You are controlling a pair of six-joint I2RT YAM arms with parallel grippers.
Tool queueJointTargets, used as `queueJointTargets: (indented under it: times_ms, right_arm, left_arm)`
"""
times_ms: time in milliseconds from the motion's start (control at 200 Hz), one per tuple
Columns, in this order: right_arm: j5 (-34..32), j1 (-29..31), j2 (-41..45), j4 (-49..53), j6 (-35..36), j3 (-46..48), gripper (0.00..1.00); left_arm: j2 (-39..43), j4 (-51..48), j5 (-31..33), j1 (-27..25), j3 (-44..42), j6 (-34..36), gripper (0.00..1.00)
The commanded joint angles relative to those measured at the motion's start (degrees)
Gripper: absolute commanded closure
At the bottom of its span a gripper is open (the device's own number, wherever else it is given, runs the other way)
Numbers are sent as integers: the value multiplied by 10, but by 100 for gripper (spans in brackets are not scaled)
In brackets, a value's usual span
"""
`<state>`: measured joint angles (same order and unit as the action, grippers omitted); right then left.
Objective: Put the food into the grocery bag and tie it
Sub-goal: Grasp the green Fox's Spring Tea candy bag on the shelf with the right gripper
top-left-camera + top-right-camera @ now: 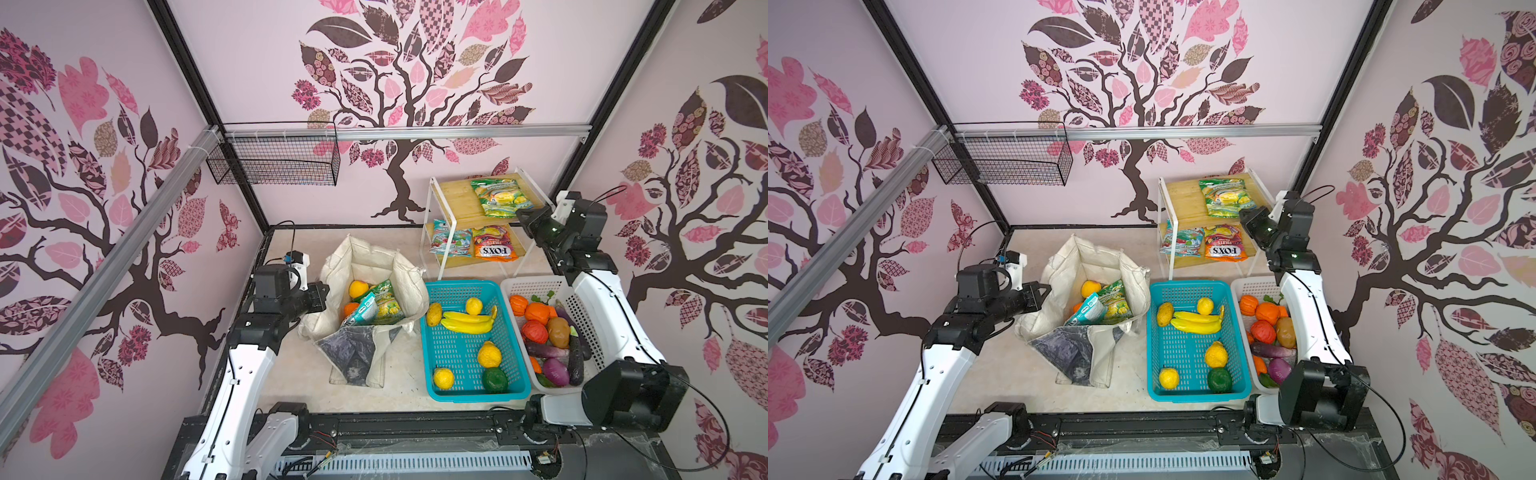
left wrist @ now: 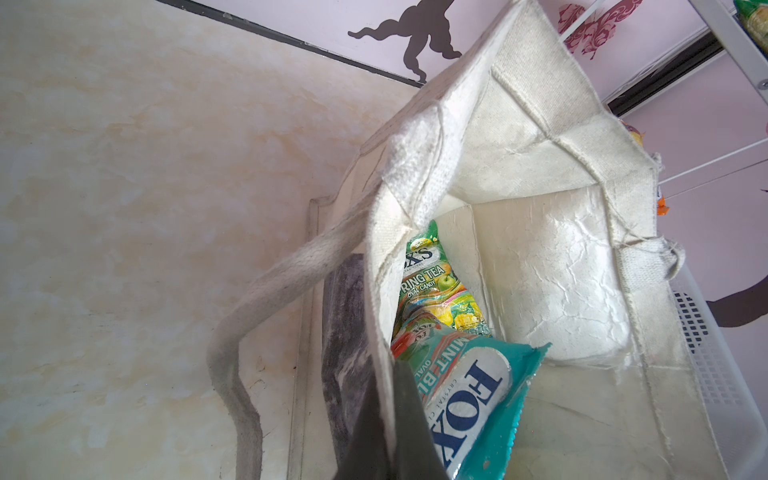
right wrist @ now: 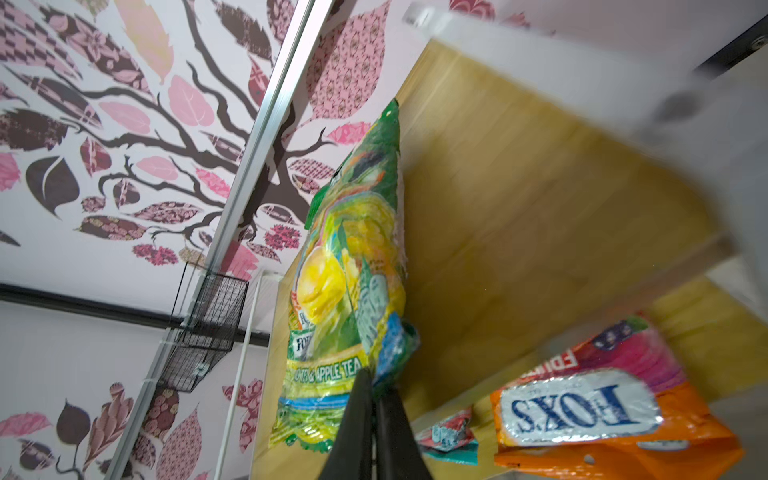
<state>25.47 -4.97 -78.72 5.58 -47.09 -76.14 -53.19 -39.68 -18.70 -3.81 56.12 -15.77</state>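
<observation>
My right fingers pinch just the green snack packet's near edge; next I open and grip deeper toward its yellow middle (image 1: 500, 197) before lifting.
The cream grocery bag (image 1: 374, 257) (image 1: 1096, 257) stands open on the table's left half. It holds a teal snack packet (image 2: 469, 399), a green packet (image 2: 432, 282) and a yellow-orange fruit (image 1: 358, 289). My left gripper (image 1: 326, 291) (image 1: 1045, 289) (image 2: 388, 419) is shut on the bag's left rim (image 2: 382, 291). On the rack's top shelf at the back right lies a green snack packet (image 1: 500, 197) (image 1: 1225, 197) (image 3: 349, 270). My right gripper (image 1: 521, 216) (image 1: 1244, 216) (image 3: 376, 386) is shut on that packet's near edge.
A teal basket (image 1: 457, 284) with bananas (image 1: 467, 322) and several fruits stands right of the bag. A white basket (image 1: 528, 282) of vegetables lies under the right arm. The rack's lower shelf (image 1: 519, 245) holds an orange packet (image 1: 494, 247) and a red-teal one (image 1: 451, 239). A black wire basket (image 1: 274, 162) hangs on the back wall.
</observation>
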Motion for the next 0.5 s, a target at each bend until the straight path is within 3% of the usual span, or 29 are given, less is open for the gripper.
queueJointTargets:
  times_ms: [0, 105, 225, 360, 495]
  right_arm:
    - [1, 37, 24, 35, 35, -29, 90]
    - [-8, 37, 33, 42, 39, -25, 66]
    - [-20, 37, 47, 54, 51, -26, 53]
    - [-55, 30, 58, 74, 73, -42, 48]
    - [-14, 7, 34, 75, 63, -69, 47]
  left_arm:
    - [3, -1, -7, -1, -14, 10, 100]
    - [4, -1, -7, -2, -14, 10, 100]
    - [4, -1, -7, -2, -14, 10, 100]
    - [4, -1, -7, -2, -14, 10, 100]
    - [5, -1, -9, -2, -14, 10, 100]
